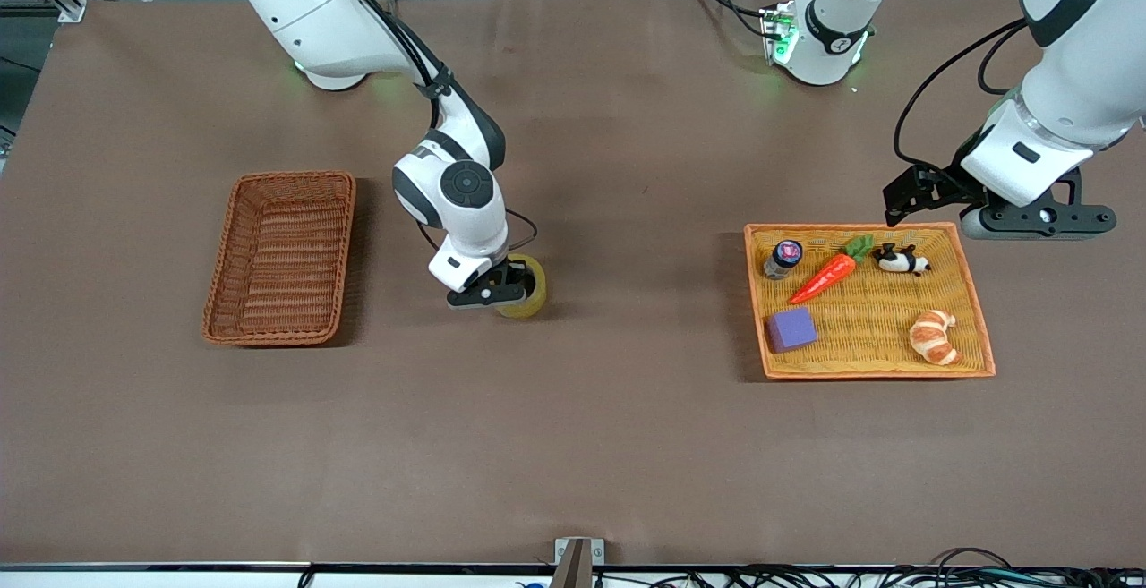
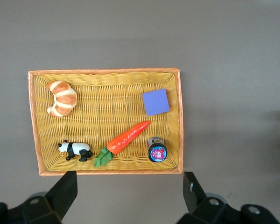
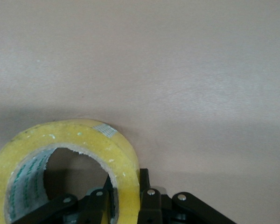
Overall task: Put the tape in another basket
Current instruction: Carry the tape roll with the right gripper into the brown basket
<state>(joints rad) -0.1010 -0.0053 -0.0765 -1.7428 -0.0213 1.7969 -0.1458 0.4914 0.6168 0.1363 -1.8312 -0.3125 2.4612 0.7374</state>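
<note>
My right gripper is to release the yellowish tape roll near the middle of the empty reddish-brown basket (image 1: 286, 262).
The yellowish tape roll (image 1: 528, 291) is in the middle of the table, between the two baskets. My right gripper (image 1: 501, 289) is shut on its wall, one finger inside the ring and one outside; this shows close up in the right wrist view, gripper (image 3: 126, 189) on tape (image 3: 79, 140). I cannot tell whether the roll rests on the cloth or hangs just above it. The deep reddish-brown basket (image 1: 269, 336) stands empty toward the right arm's end. My left gripper (image 1: 927, 199) is open and empty, held over the table beside the orange tray's edge nearest the bases, and also shows in its wrist view (image 2: 129, 196).
The flat orange-yellow tray (image 1: 980, 302) toward the left arm's end holds a croissant (image 1: 933, 336), a purple block (image 1: 791, 328), a carrot (image 1: 828, 275), a toy panda (image 1: 900, 259) and a small jar (image 1: 783, 257). Brown cloth covers the table.
</note>
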